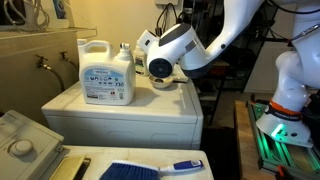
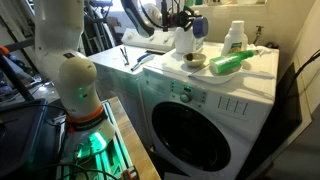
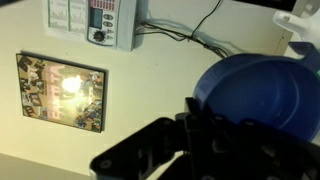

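Note:
My gripper is going to set the blue cup down on the white washer top beside the big white detergent jug [image 1: 160,98].
In the wrist view my gripper [image 3: 200,130] is a dark shape low in the picture. Its fingers sit close together on the rim of a round blue mug [image 3: 255,95], which fills the right side. In an exterior view the gripper [image 1: 163,80] hangs well above the white washer top [image 1: 150,102], to the right of a big white detergent jug [image 1: 106,75]. The gripper [image 2: 186,22] also shows at the back of the washer [image 2: 200,110], above the same white detergent jug [image 2: 185,42].
On the washer top lie a green spray bottle [image 2: 228,62], a small bowl [image 2: 195,60] and a white-and-green bottle [image 2: 235,38]. A blue brush [image 1: 150,170] lies on a near surface. The wall carries a framed picture [image 3: 60,90], a control panel [image 3: 95,22] and cables [image 3: 190,35].

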You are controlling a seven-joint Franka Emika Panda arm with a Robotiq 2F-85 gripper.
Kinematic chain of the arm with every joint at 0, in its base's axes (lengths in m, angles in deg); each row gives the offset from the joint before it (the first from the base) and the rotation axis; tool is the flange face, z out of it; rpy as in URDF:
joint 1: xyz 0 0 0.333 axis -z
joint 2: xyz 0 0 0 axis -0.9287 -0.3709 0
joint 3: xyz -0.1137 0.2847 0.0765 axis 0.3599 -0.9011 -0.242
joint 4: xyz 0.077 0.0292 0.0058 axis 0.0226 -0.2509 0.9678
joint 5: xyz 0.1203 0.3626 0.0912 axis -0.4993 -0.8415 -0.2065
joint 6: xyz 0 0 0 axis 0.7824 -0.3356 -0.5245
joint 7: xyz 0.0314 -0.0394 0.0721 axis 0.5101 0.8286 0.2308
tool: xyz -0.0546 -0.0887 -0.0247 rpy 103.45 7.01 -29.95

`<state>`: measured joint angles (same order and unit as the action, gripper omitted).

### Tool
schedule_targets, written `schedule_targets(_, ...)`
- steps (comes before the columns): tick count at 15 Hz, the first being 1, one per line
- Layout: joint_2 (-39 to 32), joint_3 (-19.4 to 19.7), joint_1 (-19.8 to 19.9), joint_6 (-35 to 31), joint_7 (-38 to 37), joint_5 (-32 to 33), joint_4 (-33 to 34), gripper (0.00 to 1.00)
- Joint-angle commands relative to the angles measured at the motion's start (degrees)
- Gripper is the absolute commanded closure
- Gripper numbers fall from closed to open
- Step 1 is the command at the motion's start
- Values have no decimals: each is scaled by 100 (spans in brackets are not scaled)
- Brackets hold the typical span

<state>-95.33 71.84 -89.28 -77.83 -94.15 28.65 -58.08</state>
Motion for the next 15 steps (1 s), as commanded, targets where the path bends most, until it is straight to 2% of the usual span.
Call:
schedule_targets(1, 79, -56, 60, 41, -125, 335, -331, 98)
schedule_targets(3, 118, -78, 107, -21, -89, 232, -373, 98)
schedule_targets(5, 158, -140, 169, -62, -94, -170, -278, 98)
schedule_targets(9, 566, -303, 337, -465, 163, -1426, -53, 99)
schedule_targets(15, 1334, -270, 465, -1390, 679, -3067, -92, 99)
